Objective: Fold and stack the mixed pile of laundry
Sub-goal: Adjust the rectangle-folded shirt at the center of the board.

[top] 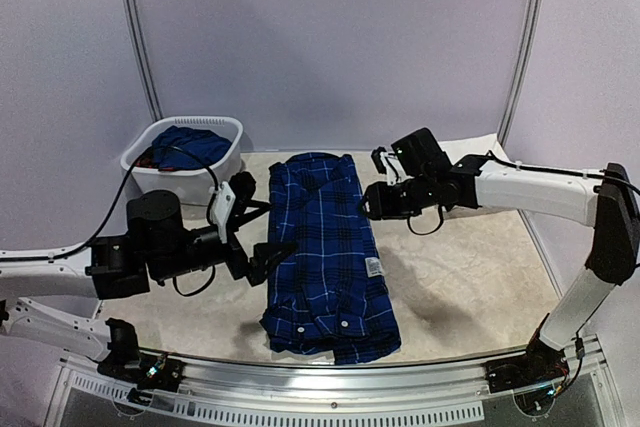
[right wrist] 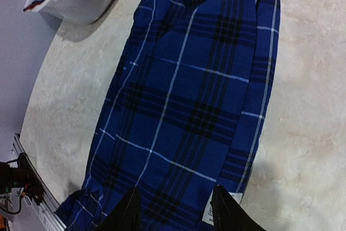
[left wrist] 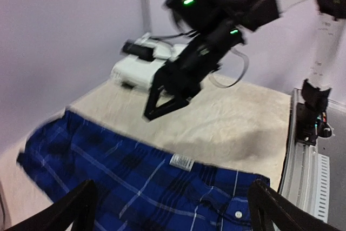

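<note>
I should next grab the near corner of the navy plaid shirt (top: 272, 335) with my left gripper, on the side opposite the shirt's white label.
The navy plaid shirt (top: 325, 257) lies folded into a long strip down the middle of the table, with its white label (left wrist: 182, 161) at the right edge. My left gripper (top: 272, 259) hangs open at the shirt's left edge; in its wrist view both fingers (left wrist: 75, 209) straddle the cloth (left wrist: 135, 182) without holding it. My right gripper (top: 368, 203) hovers open over the shirt's upper right edge, fingers (right wrist: 227, 212) apart above the plaid (right wrist: 189, 96). More of the laundry pile, a blue piece (top: 190, 145) and a bit of red, sits in the basket.
The white plastic basket (top: 222, 162) stands at the back left of the table. A white bundle (left wrist: 141, 68) lies at the back right, behind the right arm (top: 530, 187). A metal rail (top: 330, 372) runs along the near edge.
</note>
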